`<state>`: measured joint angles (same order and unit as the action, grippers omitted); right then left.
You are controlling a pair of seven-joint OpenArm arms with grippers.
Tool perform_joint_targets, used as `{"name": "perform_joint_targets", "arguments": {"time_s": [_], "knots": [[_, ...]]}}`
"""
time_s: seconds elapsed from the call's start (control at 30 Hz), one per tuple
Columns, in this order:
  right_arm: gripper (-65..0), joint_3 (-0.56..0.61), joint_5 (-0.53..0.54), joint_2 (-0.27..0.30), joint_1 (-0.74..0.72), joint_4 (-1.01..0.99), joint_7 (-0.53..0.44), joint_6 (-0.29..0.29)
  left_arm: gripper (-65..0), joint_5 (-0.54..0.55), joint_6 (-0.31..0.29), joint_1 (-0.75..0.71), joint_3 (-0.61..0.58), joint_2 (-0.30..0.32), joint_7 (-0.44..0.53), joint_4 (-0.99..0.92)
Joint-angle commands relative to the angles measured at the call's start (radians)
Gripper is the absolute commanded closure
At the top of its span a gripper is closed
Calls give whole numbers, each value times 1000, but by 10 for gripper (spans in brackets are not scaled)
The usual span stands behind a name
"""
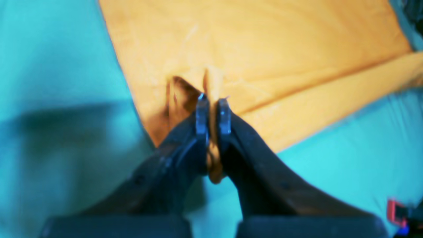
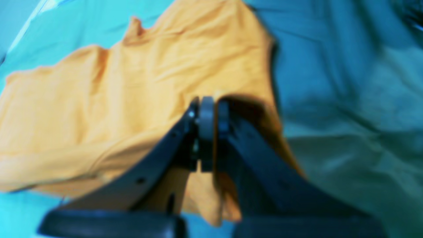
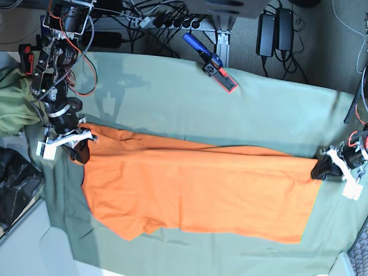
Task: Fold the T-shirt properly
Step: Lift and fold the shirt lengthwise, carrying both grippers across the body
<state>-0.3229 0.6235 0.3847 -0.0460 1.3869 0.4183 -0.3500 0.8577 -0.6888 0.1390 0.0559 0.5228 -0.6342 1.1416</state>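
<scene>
Next, I open my left gripper, as it pinches a bunch of the T-shirt with folded layers outside its fingers, and grab the T-shirt's whole folded corner (image 1: 157,133) before pulling.
The orange T-shirt (image 3: 195,192) lies spread across the grey-green table cloth (image 3: 172,98), folded lengthwise. My left gripper (image 1: 213,100) is shut on a pinch of the shirt's fabric at its edge; in the base view it is at the shirt's right end (image 3: 320,171). My right gripper (image 2: 207,102) is shut on the shirt's fabric (image 2: 132,82), which bunches up around its fingers; in the base view it is at the shirt's left upper corner (image 3: 80,150). The shirt (image 1: 264,49) is stretched between both grippers. The white label is out of view.
An olive-green garment (image 3: 11,109) lies at the far left edge. A black bag (image 3: 17,184) sits below it. A blue and red clamp (image 3: 211,62) lies at the table's back edge, among cables and power bricks.
</scene>
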Motion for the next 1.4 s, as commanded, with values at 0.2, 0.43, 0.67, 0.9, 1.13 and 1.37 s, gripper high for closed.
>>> {"name": "perform_joint_targets", "arguments": {"time_s": [0.2,0.43,0.67,0.9,1.13,1.37], "knots": [[0,23,-25,19,-118,-103,-54,-6,-61,-3,-9,96,8,19,42,-51],[0,23,-25,16,-116,-142,-63,-6,-343,-49,-9,95,8,-8,62,-51],[-405,23,-24,13,-117,-143,-63,-6,-348,-46,-9,96,8,-9,48,-51],[-414,-79,-2,11,-111,-142,-57,-6,-348,41,-9,87,103,-10,-86,-51],[-414,-256,60,11,-90,-142,42,-5,-348,92,-9,54,173,-8,-115,-51],[-414,-265,105,-15,9,-145,53,6,-348,111,-9,-15,173,-10,-86,-51]]}}
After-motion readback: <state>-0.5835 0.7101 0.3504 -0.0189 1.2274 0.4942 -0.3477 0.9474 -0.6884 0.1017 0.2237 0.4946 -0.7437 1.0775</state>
